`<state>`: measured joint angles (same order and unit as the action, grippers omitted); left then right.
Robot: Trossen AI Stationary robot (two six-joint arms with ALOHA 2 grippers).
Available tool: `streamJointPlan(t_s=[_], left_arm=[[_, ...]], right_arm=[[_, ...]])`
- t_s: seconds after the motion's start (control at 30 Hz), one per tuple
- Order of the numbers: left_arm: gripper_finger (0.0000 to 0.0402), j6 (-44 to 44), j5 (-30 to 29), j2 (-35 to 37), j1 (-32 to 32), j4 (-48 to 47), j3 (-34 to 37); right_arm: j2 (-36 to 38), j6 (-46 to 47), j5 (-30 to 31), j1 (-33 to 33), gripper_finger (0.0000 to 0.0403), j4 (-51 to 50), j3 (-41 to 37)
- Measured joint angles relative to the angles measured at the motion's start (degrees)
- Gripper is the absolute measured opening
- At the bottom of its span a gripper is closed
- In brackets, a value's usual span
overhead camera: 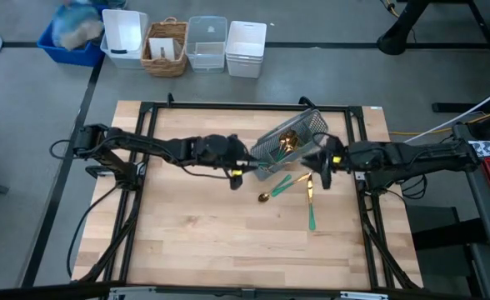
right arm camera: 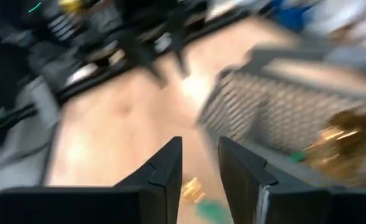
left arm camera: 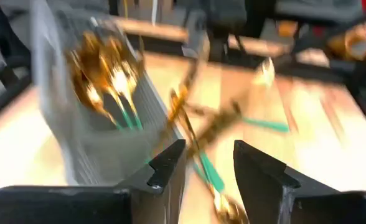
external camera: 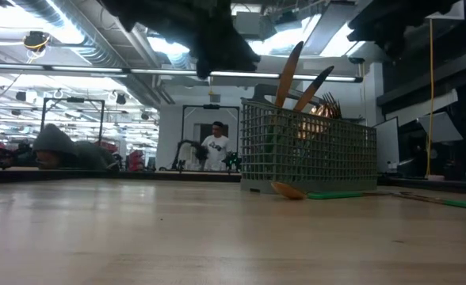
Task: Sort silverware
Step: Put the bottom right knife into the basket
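Observation:
My right gripper will grasp the loose knife before the caddy, where its gold blade meets its teal handle point(overhead camera: 311, 205).
The grey wire-mesh caddy point(overhead camera: 291, 140) stands on the wooden table point(overhead camera: 212, 242) between my two arms, with several gold-headed, teal-handled pieces of silverware point(left arm camera: 105, 81) standing in it. Two gold tips point(external camera: 296, 75) stick up above its rim. A spoon point(overhead camera: 274, 190) and two other pieces point(overhead camera: 311, 204) lie loose on the table just in front of the caddy. My left gripper point(left arm camera: 208, 168) hovers open by the caddy's near left corner. My right gripper point(right arm camera: 200, 165) hovers open by its near right corner. Neither has anything between its fingers.
Beyond the table's far edge stands a row of bins: a blue one point(overhead camera: 70, 33), white ones point(overhead camera: 124, 37) point(overhead camera: 245, 48), a wicker basket point(overhead camera: 166, 48) and a clear one point(overhead camera: 206, 43). A black frame point(overhead camera: 145, 112) runs round the tabletop. Bare wood lies toward the near edge.

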<state>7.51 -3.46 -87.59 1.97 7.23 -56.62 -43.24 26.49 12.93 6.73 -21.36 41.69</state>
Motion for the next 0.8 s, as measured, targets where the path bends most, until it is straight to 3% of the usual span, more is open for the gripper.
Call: streamJointPlan(t_s=[0.1, 0.23, 0.43, 0.63, 0.8], left_arm=[[0.0125, -0.4, 0.1, 0.0, -1.7, -3.8, 0.0], [0.0125, -2.2, 0.1, -2.3, -4.8, -5.2, 0.0], [0.0125, -18.2, 0.1, -9.9, -9.3, -4.3, 0.0], [0.0125, -29.7, -1.6, -17.5, -11.3, 5.8, 0.0], [0.0125, -30.3, -3.4, -20.3, -11.1, 10.7, 0.0]], right_arm=[[-0.5, 0.3, -7.4, 0.1, 0.0104, -2.4, -0.1], [-3.5, 0.2, -9.5, 0.0, 0.0104, -5.1, -0.1], [-7.6, -2.9, -9.6, 0.0, 0.0104, -5.4, -0.2], [-10.5, -5.4, -12.7, 0.0, 0.0104, -9.6, -0.2], [-13.7, 8.3, -14.0, 0.0, 0.0104, -17.0, -0.2]])
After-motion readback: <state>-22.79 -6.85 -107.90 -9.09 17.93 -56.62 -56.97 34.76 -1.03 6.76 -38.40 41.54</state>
